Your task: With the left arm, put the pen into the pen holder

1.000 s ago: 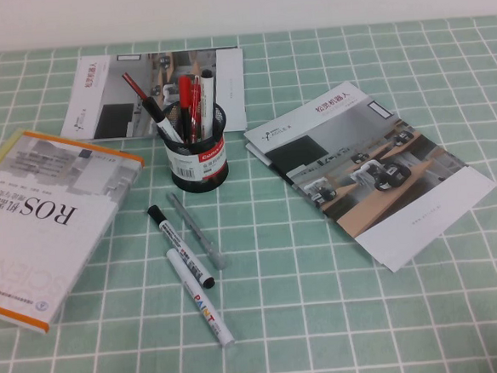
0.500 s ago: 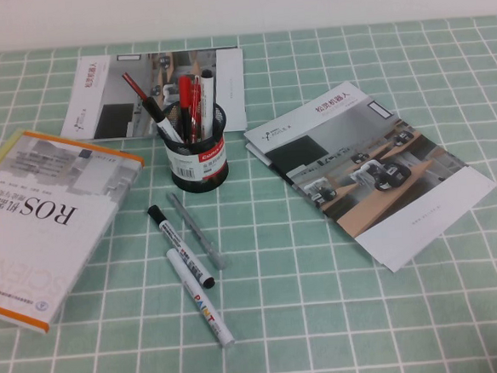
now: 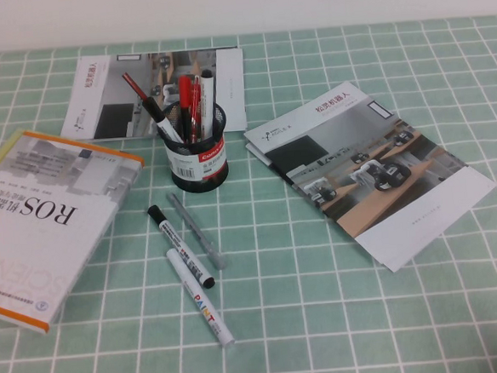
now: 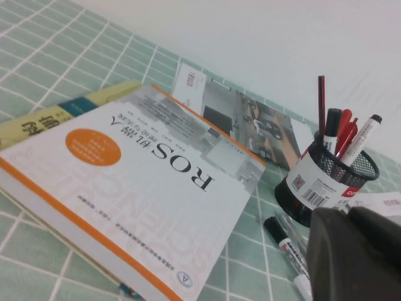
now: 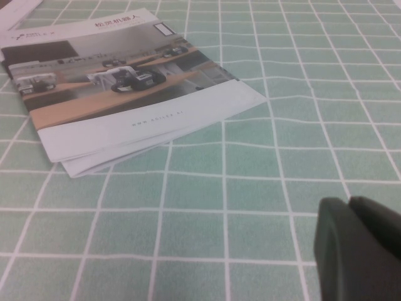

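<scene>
Next, the left gripper moves to the middle of the body [image 3: 198, 292] of the white pen with the coloured "PAINT" lettering and closes there.
The pen [image 3: 201, 301], a thick white marker with coloured "PAINT" lettering, lies flat on the green checked cloth in front of the pen holder [image 3: 197, 160]. The holder is a black mesh cup with a white-and-red label and has several pens standing in it. It also shows in the left wrist view [image 4: 319, 188]. Neither gripper shows in the high view. My left gripper [image 4: 348, 214] is well away from the holder with its fingers together and nothing in them. My right gripper [image 5: 349, 204] is shut and empty above bare cloth.
A white marker with a black cap [image 3: 181, 247] and a grey pen [image 3: 198, 231] lie beside the pen. A thick "ROS" book [image 3: 38, 222] lies at the left. One brochure [image 3: 371, 169] lies at the right, and another [image 3: 114, 98] lies behind the holder.
</scene>
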Robot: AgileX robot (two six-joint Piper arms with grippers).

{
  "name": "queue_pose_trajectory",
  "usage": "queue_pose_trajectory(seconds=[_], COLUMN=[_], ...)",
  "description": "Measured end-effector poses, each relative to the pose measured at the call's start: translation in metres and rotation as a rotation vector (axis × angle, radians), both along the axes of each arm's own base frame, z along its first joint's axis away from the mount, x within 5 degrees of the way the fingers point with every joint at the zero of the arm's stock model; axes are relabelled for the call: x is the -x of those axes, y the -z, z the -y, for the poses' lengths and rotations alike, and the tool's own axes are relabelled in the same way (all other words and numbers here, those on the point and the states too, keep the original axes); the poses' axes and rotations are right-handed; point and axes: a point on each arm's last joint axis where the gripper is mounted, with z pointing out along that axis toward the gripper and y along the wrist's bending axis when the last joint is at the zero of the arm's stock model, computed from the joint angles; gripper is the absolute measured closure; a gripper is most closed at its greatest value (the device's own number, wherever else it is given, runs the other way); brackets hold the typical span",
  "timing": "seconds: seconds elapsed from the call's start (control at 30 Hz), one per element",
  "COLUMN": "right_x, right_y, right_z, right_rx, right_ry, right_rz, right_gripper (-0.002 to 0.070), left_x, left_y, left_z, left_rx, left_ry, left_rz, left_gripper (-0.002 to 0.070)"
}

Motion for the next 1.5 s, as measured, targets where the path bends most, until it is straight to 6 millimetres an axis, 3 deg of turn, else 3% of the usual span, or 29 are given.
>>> queue_pose_trajectory(seconds=[0.23,0.37,0.47,0.67,0.8,1.0,1.3,1.4,1.5], right_x=[0.0,0.0,0.0,0.0,0.0,0.0,0.0,0.0,0.0], right_y=[0.0,0.0,0.0,0.0,0.0,0.0,0.0,0.0,0.0], right_z=[0.0,0.0,0.0,0.0,0.0,0.0,0.0,0.0,0.0], right_rx=[0.0,0.0,0.0,0.0,0.0,0.0,0.0,0.0,0.0], right_ry=[0.0,0.0,0.0,0.0,0.0,0.0,0.0,0.0,0.0], right_rz=[0.0,0.0,0.0,0.0,0.0,0.0,0.0,0.0,0.0], right_gripper=[0.0696,0.0696,0.0696,0.0696,0.0696,0.0696,0.0696,0.0696,0.0696], left_x=[-0.024,-0.054,-0.083,-0.139,-0.164,-0.183,-0.193,-0.198,-0.203], left_y=[-0.049,-0.068,-0.072,-0.058,-0.047,-0.03,-0.003,-0.001,0.002], left_z=[0.003,0.011,0.022,0.044,0.076,0.118,0.193,0.207,0.214], left_rx=[-0.143,-0.252,-0.27,-0.288,-0.327,-0.363,-0.421,-0.455,-0.476], left_ry=[0.03,0.134,0.233,0.385,0.502,0.547,0.638,0.675,0.691], left_rz=[-0.263,-0.437,-0.545,-0.716,-0.783,-0.874,-0.99,-1.0,-1.022], left_gripper=[0.0675,0.0675,0.0675,0.0675,0.0675,0.0675,0.0671,0.0615,0.0478])
